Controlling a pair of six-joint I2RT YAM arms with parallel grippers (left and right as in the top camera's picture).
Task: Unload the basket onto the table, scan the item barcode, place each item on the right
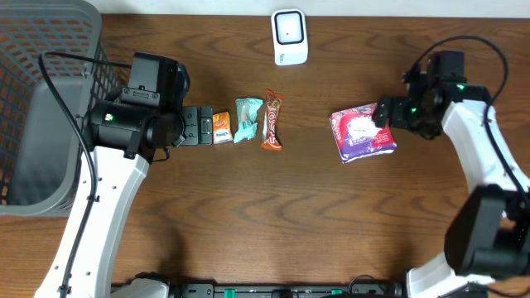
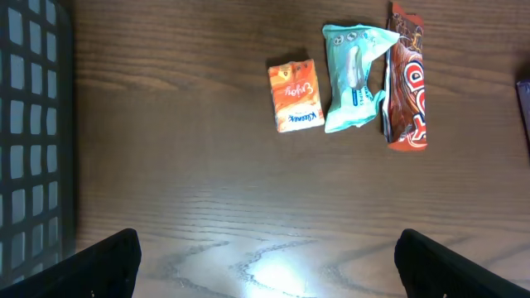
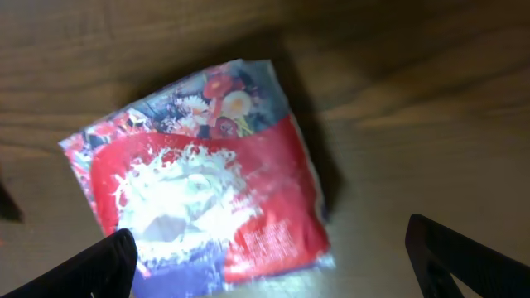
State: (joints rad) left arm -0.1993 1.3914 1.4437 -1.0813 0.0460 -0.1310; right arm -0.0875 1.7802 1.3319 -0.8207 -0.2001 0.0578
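The snack bag has its red part (image 1: 363,123) (image 3: 267,203) beside the bag's white patch, just below the part with the flowers. My right gripper needs to grab it there next.
A red, white and purple snack bag (image 1: 362,132) lies flat on the table at the right; the right wrist view shows the snack bag (image 3: 207,174) partly between my spread fingertips. My right gripper (image 1: 387,112) hangs open just above its right edge, holding nothing. The white barcode scanner (image 1: 290,36) stands at the back centre. My left gripper (image 1: 197,126) is open over bare wood, just left of a small orange box (image 1: 222,127). In the left wrist view the orange box (image 2: 294,95), a teal packet (image 2: 354,76) and a brown candy bar (image 2: 407,79) lie ahead of my left gripper (image 2: 267,261).
In the overhead view the teal packet (image 1: 248,118) and brown candy bar (image 1: 272,120) lie in a row mid-table with the orange box. A grey plastic basket (image 1: 45,99) fills the left side, its mesh (image 2: 29,132) close beside my left fingers.
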